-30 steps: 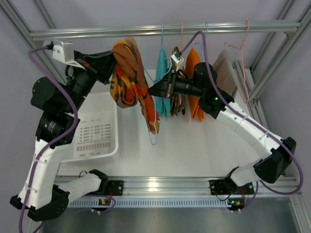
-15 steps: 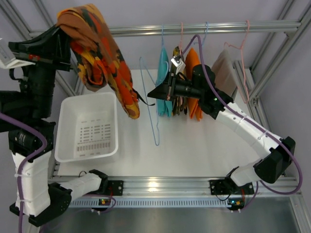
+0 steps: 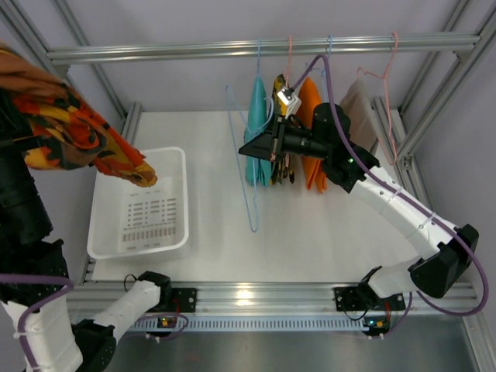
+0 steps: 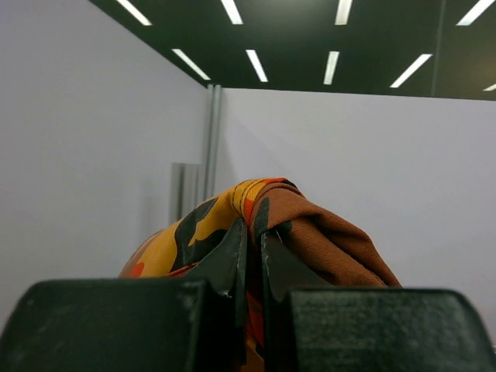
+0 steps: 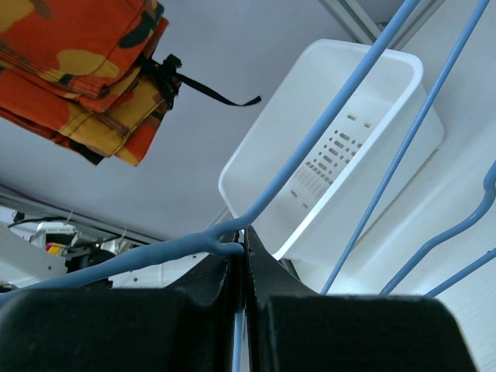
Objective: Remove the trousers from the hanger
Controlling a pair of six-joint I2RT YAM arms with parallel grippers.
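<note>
I need to use my left gripper to release the patterned trousers on the slotted bottom of the white basket (image 3: 156, 203).
The patterned orange, red, yellow and brown trousers (image 3: 70, 132) hang free of the hanger at the far left, above the white basket (image 3: 174, 232). My left gripper (image 4: 253, 240) is shut on their folded top (image 4: 310, 225). My right gripper (image 3: 246, 149) is shut on the bare blue hanger (image 3: 246, 167), its wire (image 5: 310, 147) pinched between the fingers. The patterned trousers also show in the right wrist view (image 5: 85, 62). The plain teal trousers (image 3: 258, 116) hang on another hanger from the rail, just behind my right gripper.
A metal rail (image 3: 170, 50) runs across the back with more garments: an orange one (image 3: 310, 108) on a light blue hanger and a beige one (image 3: 360, 105) on a pink hanger. Frame posts stand at both sides. The white basket also shows in the right wrist view (image 5: 387, 77).
My left arm has swung up and far to the left, carrying the patterned trousers off the blue hanger to above the basket. The right gripper has kept hold of the hanger.
</note>
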